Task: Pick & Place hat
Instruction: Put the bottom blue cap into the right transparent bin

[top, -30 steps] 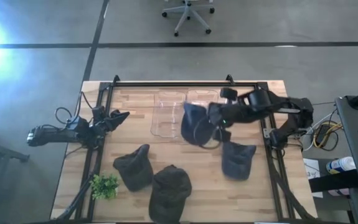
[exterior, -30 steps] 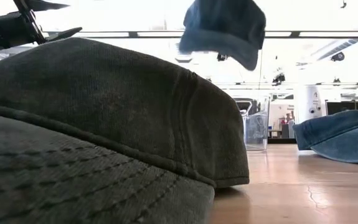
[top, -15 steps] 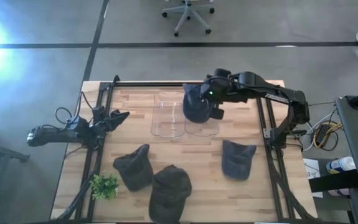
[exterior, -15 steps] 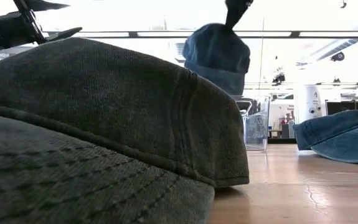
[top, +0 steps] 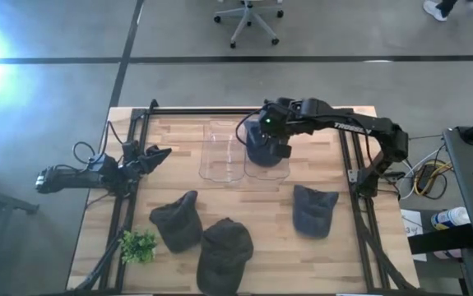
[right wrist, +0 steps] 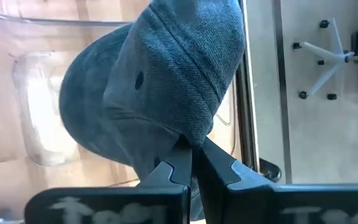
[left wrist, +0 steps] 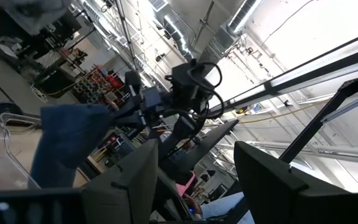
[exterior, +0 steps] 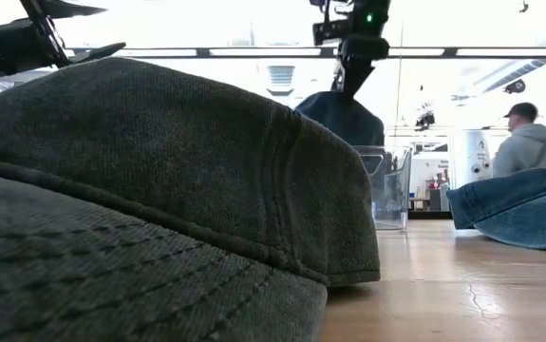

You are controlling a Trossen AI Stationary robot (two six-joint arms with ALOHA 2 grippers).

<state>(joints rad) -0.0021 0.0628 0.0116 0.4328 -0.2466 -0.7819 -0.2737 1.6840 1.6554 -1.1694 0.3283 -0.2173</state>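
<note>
Next, I let go of the blue denim hat with my right gripper inside the clear plastic bin (top: 266,146) (right wrist: 132,99) that the hat hangs over.
My right gripper (top: 266,131) is at the far middle of the table, shut on a blue denim hat (top: 259,141). The hat hangs over the right one of two clear plastic bins (top: 279,168). In the low view the hat (exterior: 342,116) hangs under the gripper (exterior: 351,68), beside the bin's wall (exterior: 389,185). Its lower part is hidden behind a big dark hat (exterior: 159,190). The right wrist view looks down on the hat (right wrist: 160,81). My left gripper (top: 159,154) waits open at the table's left edge. My right gripper pinches a fold of the blue hat's cloth (right wrist: 187,138) between its two fingers (right wrist: 174,167), coming from above and pointing down. The hat hangs below the fingers over the clear bin. Whether its lower part touches the bin I cannot tell.
A second clear bin (top: 220,156) stands left of the first. Two dark hats (top: 178,220) (top: 224,251) and another blue hat (top: 314,210) lie on the near half of the table, with a small green plant (top: 137,245) at the near left. A person (exterior: 529,142) is in the room beyond.
My right gripper has carried the blue hat from the middle of the table toward the far edge and slightly left, then down over the right clear bin. It has stayed shut on the hat, which now hangs lower and bunched.
</note>
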